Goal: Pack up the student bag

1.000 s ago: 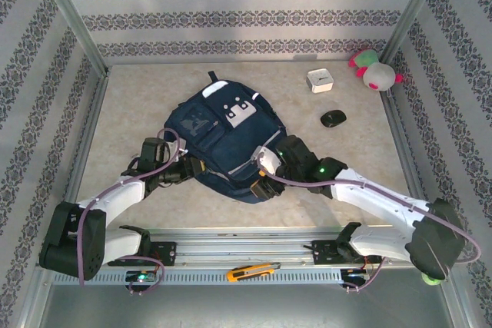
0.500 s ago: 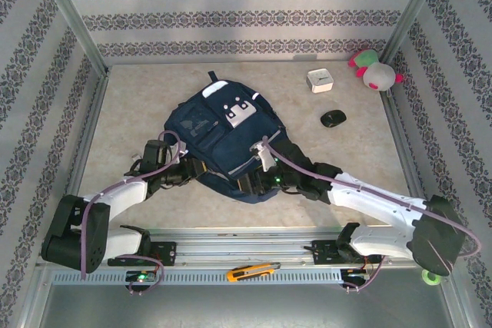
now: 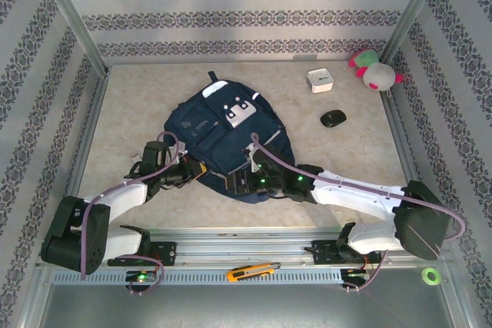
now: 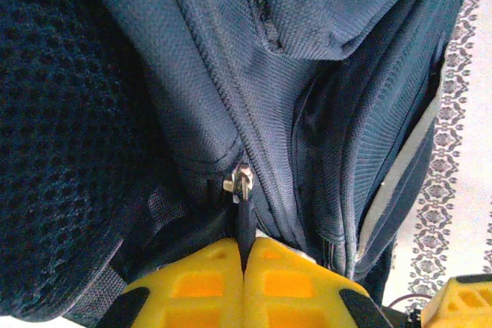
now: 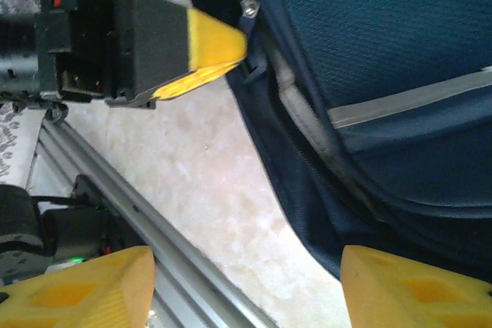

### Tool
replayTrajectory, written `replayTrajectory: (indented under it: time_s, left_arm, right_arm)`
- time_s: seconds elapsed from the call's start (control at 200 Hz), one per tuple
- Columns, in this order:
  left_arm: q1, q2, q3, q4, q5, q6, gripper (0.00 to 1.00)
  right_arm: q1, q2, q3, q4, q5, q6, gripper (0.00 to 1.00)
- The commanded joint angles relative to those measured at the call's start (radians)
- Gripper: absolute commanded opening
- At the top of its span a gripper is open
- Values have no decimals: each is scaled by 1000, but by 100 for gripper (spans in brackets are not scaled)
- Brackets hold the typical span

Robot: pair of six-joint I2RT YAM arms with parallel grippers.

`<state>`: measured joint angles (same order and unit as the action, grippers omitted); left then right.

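Next, I let go of the dark zipper pull with my left gripper along the student bag's near edge [image 3: 250, 174], beside the fingers of my right gripper.
The navy student bag [image 3: 223, 137] lies flat in the middle of the table, front pockets up. My left gripper [image 3: 200, 177] sits at the bag's near-left edge. In the left wrist view its yellow fingers [image 4: 192, 282] are shut on the dark zipper pull [image 4: 244, 220], just below the metal slider [image 4: 240, 182]. My right gripper [image 3: 235, 183] hovers at the bag's near edge, close to the left one. It stands open [image 5: 246, 286], with bare table and the bag's hem [image 5: 323, 213] between its fingertips. The left gripper [image 5: 211, 48] shows ahead of it, against the student bag [image 5: 384, 44].
At the back right are a white box [image 3: 319, 80], a black mouse [image 3: 333, 118] and a pink-green plush toy [image 3: 374, 71]. The arms' metal rail [image 3: 246, 245] runs along the near edge, with an orange utility knife [image 3: 252, 271] and a green tape roll [image 3: 430, 275] in front of it.
My right gripper has swept left along the bag's near edge, ending close to the left gripper. The left gripper has stayed on the zipper pull.
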<state>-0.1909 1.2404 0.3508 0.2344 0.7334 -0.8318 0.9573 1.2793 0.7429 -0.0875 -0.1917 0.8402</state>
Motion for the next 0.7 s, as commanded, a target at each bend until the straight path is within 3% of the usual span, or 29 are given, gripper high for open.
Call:
replayTrajectory:
  time_s: [0.0, 0.135, 0.215, 0.36, 0.694]
  left_arm:
    - [-12, -21, -43, 155, 31, -93, 1]
    - [-14, -30, -65, 217, 44, -140, 0]
    - [-18, -28, -68, 245, 53, -159, 0]
    - [-37, -11, -82, 321, 52, -202, 0]
    - [-180, 126, -79, 521, 3, -285, 0]
  right_arm:
    - [-29, -120, -69, -84, 138, 139, 68]
    - [-61, -202, -161, -126, 170, 236, 69]
    - [-63, -203, -212, -56, 161, 274, 67]
    - [-58, -126, -266, 135, 146, 325, 59]
    - [-60, 19, -255, 327, 225, 328, 44]
